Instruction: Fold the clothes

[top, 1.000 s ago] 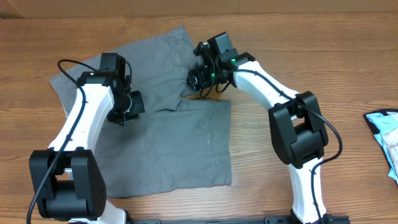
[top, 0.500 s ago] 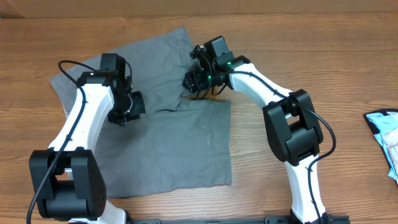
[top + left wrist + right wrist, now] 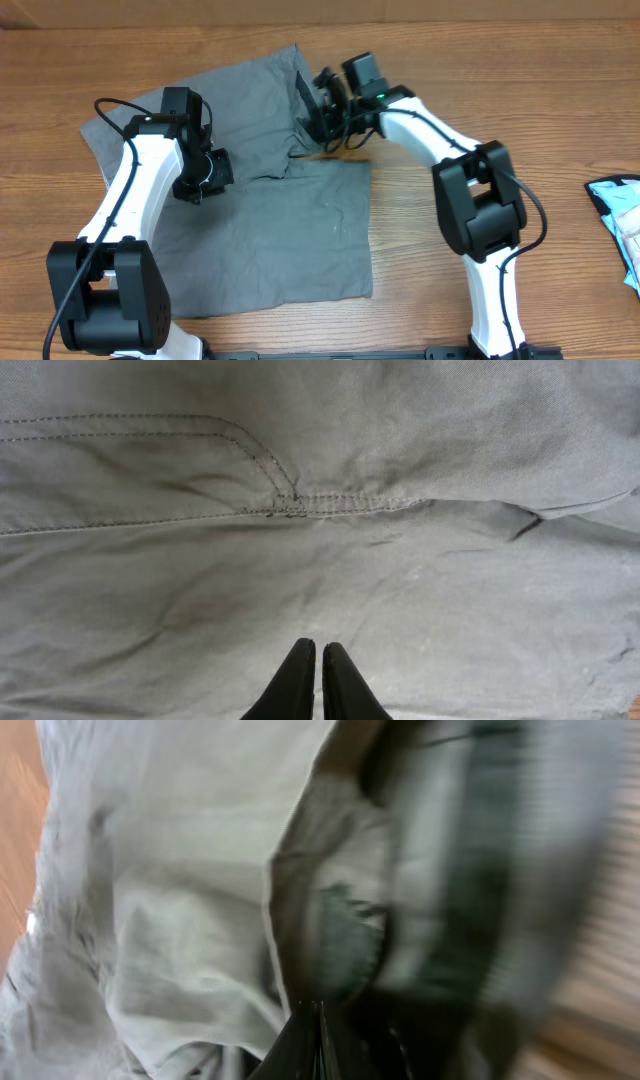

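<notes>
The shorts' leg opening gapes beside my right gripper; it should open, grab both layers at the shorts' corner (image 3: 345, 1000) and pull them taut.
The clothes, a pair of grey shorts (image 3: 270, 230), lie spread flat on the wooden table. My left gripper (image 3: 202, 180) is shut, its tips above the fabric at the shorts' left middle. In the left wrist view the closed gripper (image 3: 320, 652) hovers over grey cloth (image 3: 320, 560) below a stitched pocket seam, with nothing between the fingers. My right gripper (image 3: 312, 118) is shut on the shorts' right upper edge, and a flap of cloth stands raised beside it. The right wrist view is blurred: the closed gripper (image 3: 318, 1012) sits among folds of the shorts (image 3: 180, 920).
A light blue and white cloth (image 3: 618, 215) lies at the table's right edge. Bare wood (image 3: 560, 90) lies to the right of the shorts and along the back. A pale wall strip runs along the top.
My right gripper has closed on the shorts' edge and drawn it up, so a flap now stands raised. The left arm has not moved.
</notes>
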